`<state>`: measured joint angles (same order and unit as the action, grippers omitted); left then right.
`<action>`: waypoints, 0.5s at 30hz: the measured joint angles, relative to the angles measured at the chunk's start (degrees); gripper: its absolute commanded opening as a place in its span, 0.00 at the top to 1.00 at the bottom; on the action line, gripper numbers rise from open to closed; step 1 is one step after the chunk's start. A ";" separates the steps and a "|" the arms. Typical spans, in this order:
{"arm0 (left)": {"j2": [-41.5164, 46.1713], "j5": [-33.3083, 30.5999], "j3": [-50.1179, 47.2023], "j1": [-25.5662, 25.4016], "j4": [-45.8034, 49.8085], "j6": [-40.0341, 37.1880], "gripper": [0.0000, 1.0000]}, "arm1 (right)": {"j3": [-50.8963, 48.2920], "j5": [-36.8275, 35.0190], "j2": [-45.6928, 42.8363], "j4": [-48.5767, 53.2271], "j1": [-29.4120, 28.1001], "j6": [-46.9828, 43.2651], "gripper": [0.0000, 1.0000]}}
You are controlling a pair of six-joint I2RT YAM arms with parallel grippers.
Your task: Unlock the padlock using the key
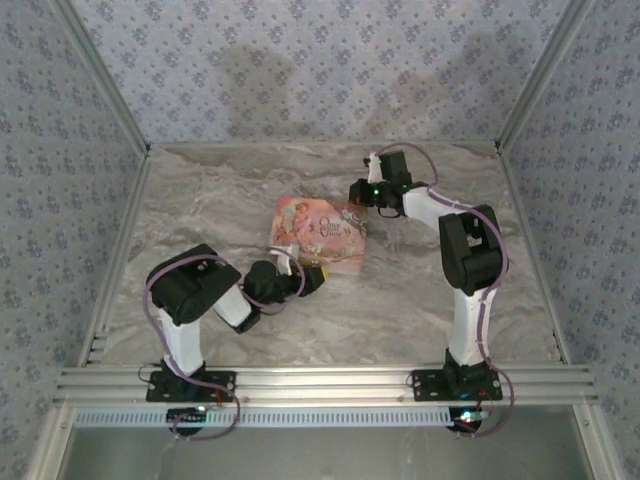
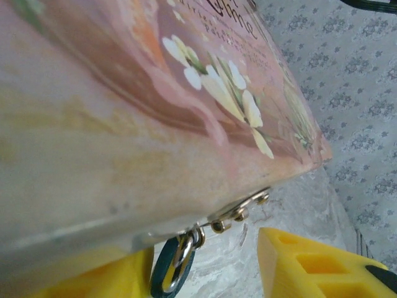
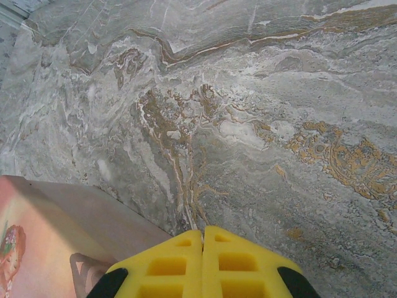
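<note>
The blue padlock hangs slanted against one finger of my open left gripper, so next I center the fingers around the padlock and pinch its flat sides (image 2: 180, 275).
The tiny blue padlock (image 2: 159, 273) hangs by its metal shackle (image 2: 179, 254) from the brass hasp (image 2: 239, 212) on the front edge of the pink picture-printed box (image 1: 320, 235). My left gripper (image 2: 198, 254) is open at that edge, its yellow fingers (image 2: 310, 264) on either side of the padlock, which sits close to the left one. My right gripper (image 3: 203, 233) is shut above the marble table, just off the box's far right corner (image 3: 43, 236). No key shows between its pressed fingers.
The marble table (image 1: 220, 200) is fenced by patterned cloth walls and metal posts (image 1: 530, 80). The right arm (image 1: 470, 250) reaches in from the right. Bare marble lies behind and left of the box.
</note>
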<state>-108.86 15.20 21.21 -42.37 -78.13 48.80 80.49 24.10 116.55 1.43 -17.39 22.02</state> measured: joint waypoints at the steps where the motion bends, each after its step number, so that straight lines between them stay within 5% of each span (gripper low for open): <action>1: -0.24 0.09 0.22 -0.02 -0.11 0.00 0.52 | 0.00 -0.20 0.00 -0.07 0.07 0.00 1.00; 15: -2.36 1.11 2.19 -0.83 -1.57 0.92 0.51 | 0.00 -1.01 0.00 -0.39 0.76 0.00 1.00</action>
<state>-111.22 16.32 23.40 -43.20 -79.70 49.71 80.49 23.09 116.55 1.04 -16.62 22.02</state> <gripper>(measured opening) 0.532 0.065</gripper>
